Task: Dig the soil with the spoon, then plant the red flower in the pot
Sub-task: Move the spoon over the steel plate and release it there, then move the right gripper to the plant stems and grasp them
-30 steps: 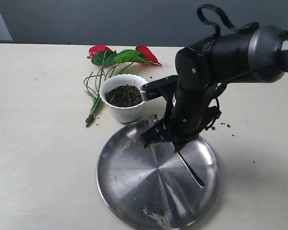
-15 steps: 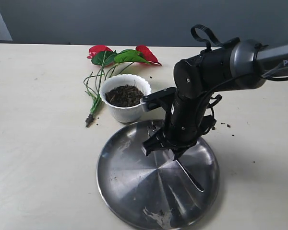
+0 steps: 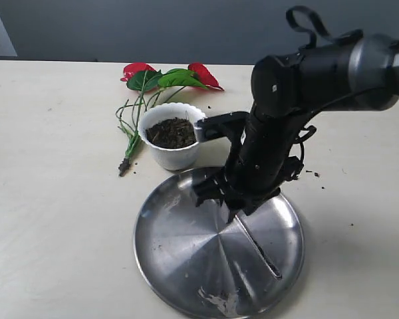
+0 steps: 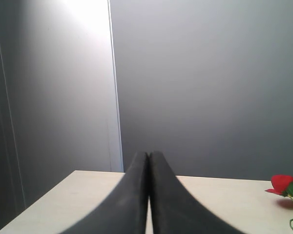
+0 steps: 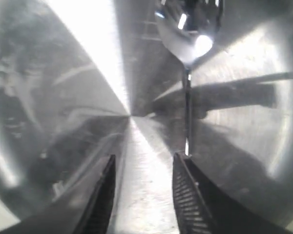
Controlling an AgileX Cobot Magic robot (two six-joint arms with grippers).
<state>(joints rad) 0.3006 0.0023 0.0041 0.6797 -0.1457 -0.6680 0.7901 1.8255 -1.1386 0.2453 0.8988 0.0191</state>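
The robot's right gripper needs to next move to the middle of the red flower's green stem (image 3: 137, 118), beside the white pot, and close there.
The white pot (image 3: 175, 154) holds dark soil (image 3: 171, 131) and stands just behind the steel plate (image 3: 179, 259). Behind the pot, the red flower (image 3: 161, 78) lies flat on the table; one of its blooms (image 4: 282, 183) shows at the edge of the left wrist view. The spoon (image 3: 258, 247) lies on the plate, bowl (image 5: 188, 24) away from my right gripper (image 5: 144, 168). That gripper (image 3: 227, 201) hovers open over the plate with nothing between its fingers, and the spoon's handle (image 5: 187, 117) runs on past one fingertip (image 5: 181, 163) toward the plate's near rim. My left gripper (image 4: 149, 157) is shut and empty, away from everything.
A few soil crumbs (image 3: 312, 173) lie on the table to the right of the arm. A dull scuffed patch (image 3: 219, 302) marks the plate's near rim. The cream table (image 3: 53, 199) stretches to the left of the plate.
My right arm has risen and shifted slightly right over the plate, and more of the spoon's handle now shows lying beyond the fingers. Pot and flower have not moved.
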